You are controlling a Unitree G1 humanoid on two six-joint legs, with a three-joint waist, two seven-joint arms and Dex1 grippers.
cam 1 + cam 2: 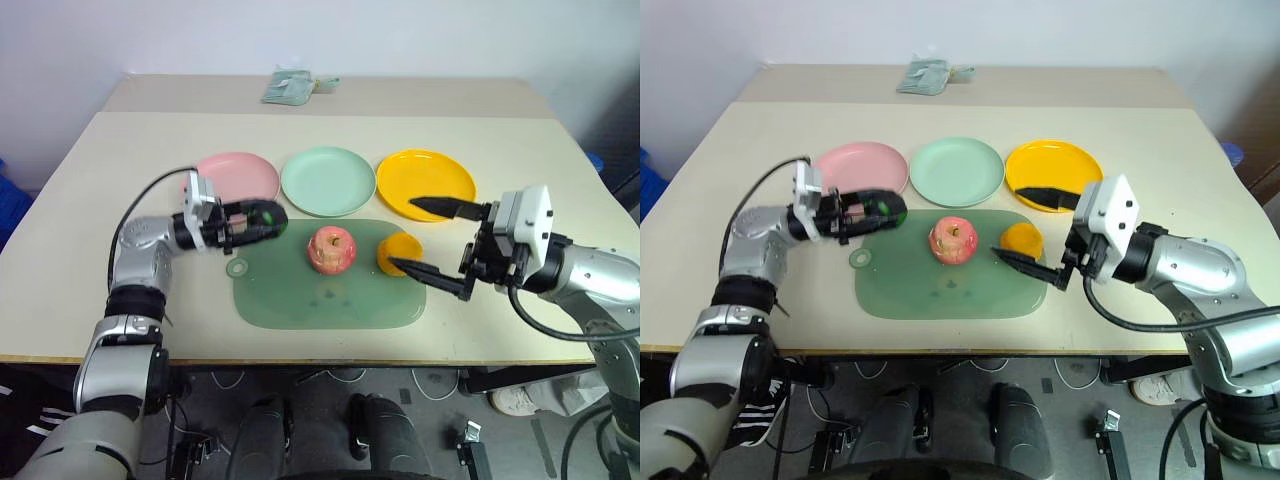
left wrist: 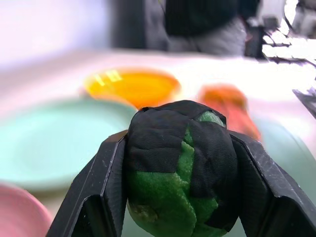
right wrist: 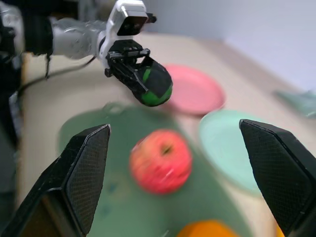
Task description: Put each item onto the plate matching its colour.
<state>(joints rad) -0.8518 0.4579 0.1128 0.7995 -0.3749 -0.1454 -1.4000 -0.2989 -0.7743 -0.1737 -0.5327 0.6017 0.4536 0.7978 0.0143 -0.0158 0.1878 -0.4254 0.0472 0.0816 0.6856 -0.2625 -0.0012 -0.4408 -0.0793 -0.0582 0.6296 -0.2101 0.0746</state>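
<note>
My left gripper is going to let go of the dark green-black ball on the mint green plate's front part (image 1: pixel 333 197) (image 2: pixel 102 131), behind the pink-red apple.
My left gripper (image 1: pixel 262 220) is shut on the dark green-black ball (image 2: pixel 180 168) and holds it off the table, over the left end of the green mat (image 1: pixel 320 297) and just in front of the pink plate (image 1: pixel 238 175). On the mat stand the pink-red apple (image 1: pixel 332 249) and, to its right, the orange-yellow fruit (image 1: pixel 402 249). The mint green plate (image 1: pixel 327 180) and the yellow plate (image 1: pixel 425 183) lie behind the mat. At the mat's right end my right gripper (image 1: pixel 400 233) stands open, one finger over the yellow plate's front rim and the other in front of the orange-yellow fruit.
A folded green packet (image 1: pixel 290 86) lies at the table's far edge. The three plates sit side by side in a row. Bare tabletop (image 1: pixel 520 160) stretches to the right and behind the plates.
</note>
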